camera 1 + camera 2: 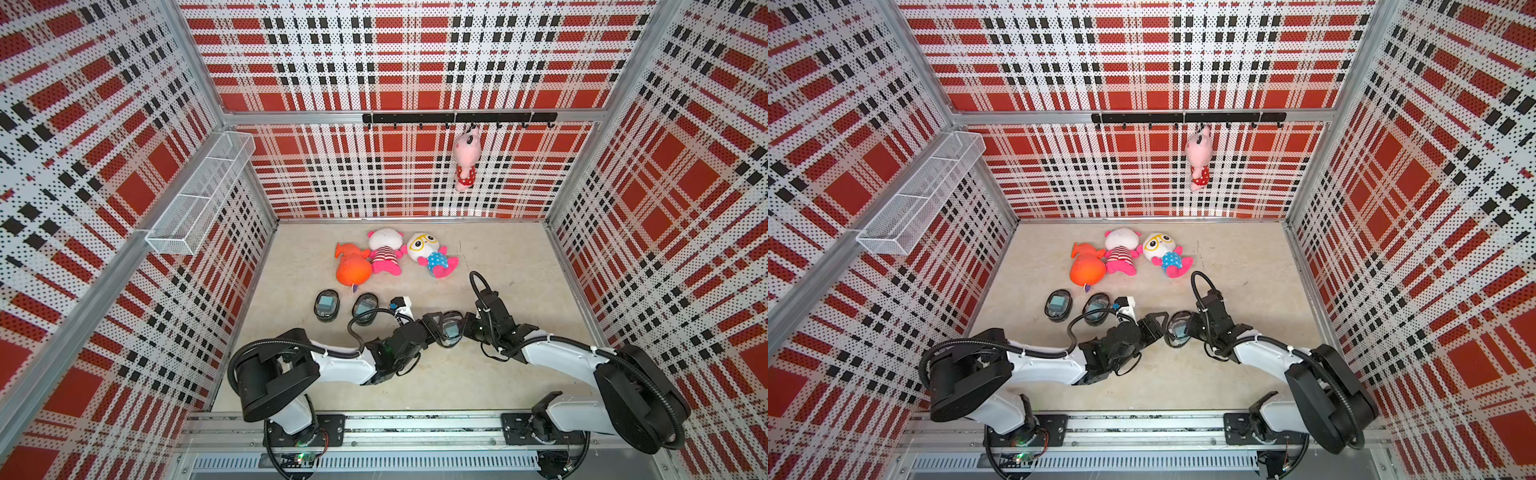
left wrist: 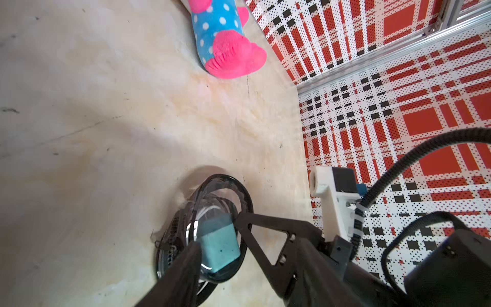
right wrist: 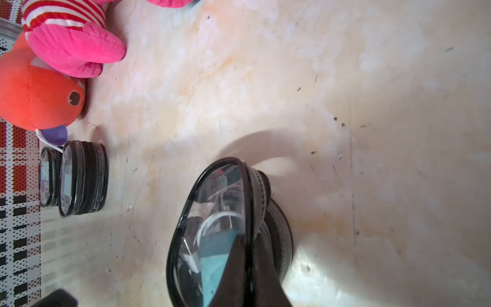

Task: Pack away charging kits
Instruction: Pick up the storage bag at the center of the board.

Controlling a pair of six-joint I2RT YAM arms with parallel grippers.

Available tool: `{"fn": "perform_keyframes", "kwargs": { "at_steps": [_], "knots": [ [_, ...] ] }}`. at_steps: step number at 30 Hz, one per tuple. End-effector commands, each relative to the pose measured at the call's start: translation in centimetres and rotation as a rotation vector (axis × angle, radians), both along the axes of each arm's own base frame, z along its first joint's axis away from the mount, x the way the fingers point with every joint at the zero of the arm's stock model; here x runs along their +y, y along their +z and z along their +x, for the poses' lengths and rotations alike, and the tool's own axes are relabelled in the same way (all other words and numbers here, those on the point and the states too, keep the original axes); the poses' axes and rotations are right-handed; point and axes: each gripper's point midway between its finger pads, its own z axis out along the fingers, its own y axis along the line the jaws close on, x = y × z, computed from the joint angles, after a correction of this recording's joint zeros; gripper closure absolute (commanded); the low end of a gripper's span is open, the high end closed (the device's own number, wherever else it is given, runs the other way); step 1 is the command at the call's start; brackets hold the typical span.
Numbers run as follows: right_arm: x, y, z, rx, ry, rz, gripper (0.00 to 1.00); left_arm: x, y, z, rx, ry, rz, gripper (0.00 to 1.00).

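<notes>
My left gripper is open while the clear lid tilts up off its base, so it should steady the case as my right gripper re-takes the lid's rim (image 3: 249,217).
A black oval case (image 1: 449,331) (image 1: 1179,329) lies between my two grippers in both top views. Its clear lid (image 3: 212,202) is tilted up off the base (image 3: 279,234). My right gripper (image 3: 245,245) (image 1: 466,328) is shut on the lid's black rim. Inside are a teal plug adapter (image 3: 212,265) (image 2: 220,244) and a coiled white cable (image 3: 212,220). My left gripper (image 2: 218,230) (image 1: 433,326) is open, with both fingers still to the left of the case. Whether it touches anything I cannot tell.
Two more black oval cases (image 1: 327,306) (image 1: 365,309) lie shut to the left, each showing teal through its lid. Behind them lie an orange plush (image 1: 353,268), a striped pink plush (image 1: 384,251) and a blue-dotted plush (image 1: 432,253). A pink plush (image 1: 467,160) hangs on the hook rail (image 1: 415,118). A wire basket (image 1: 199,195) is mounted on the left wall.
</notes>
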Motion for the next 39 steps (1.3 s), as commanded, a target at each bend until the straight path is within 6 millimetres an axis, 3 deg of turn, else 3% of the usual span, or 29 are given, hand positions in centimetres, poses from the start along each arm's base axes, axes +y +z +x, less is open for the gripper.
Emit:
{"fn": "perform_keyframes", "kwargs": {
  "at_steps": [1, 9, 14, 19, 22, 29, 33, 37, 39],
  "knots": [
    [-1.0, -1.8, 0.0, 0.045, 0.018, -0.095, 0.92, 1.7, -0.8, 0.8, 0.007, 0.056, 0.064, 0.38],
    [3.9, -0.8, 0.3, 0.017, 0.194, -0.063, 0.96, 3.5, -2.7, 2.6, 0.040, 0.116, 0.114, 0.38],
    [6.7, 0.4, -0.1, -0.016, 0.260, -0.070, 0.92, 4.9, -3.0, 2.7, 0.042, 0.148, 0.121, 0.38],
    [8.2, 0.9, -1.0, -0.024, 0.309, -0.071, 0.82, 6.4, -2.3, 2.2, 0.021, 0.192, 0.111, 0.38],
    [8.1, 1.1, -1.5, -0.020, 0.309, -0.097, 0.74, 6.6, -1.7, 1.8, 0.002, 0.202, 0.105, 0.38],
    [5.8, 1.9, -2.4, -0.037, 0.237, -0.122, 0.57, 6.2, -1.6, 1.7, -0.007, 0.191, 0.114, 0.37],
    [5.5, 1.1, -2.8, -0.020, 0.222, -0.105, 0.49, 5.9, -1.5, 1.9, -0.008, 0.180, 0.119, 0.37],
    [6.3, 0.0, -2.7, -0.006, 0.234, -0.073, 0.49, 5.4, -1.7, 2.2, -0.008, 0.165, 0.131, 0.37],
    [6.7, -0.6, -2.6, 0.009, 0.237, -0.061, 0.59, 5.2, -2.0, 2.3, -0.002, 0.158, 0.136, 0.37]
  ]
}}
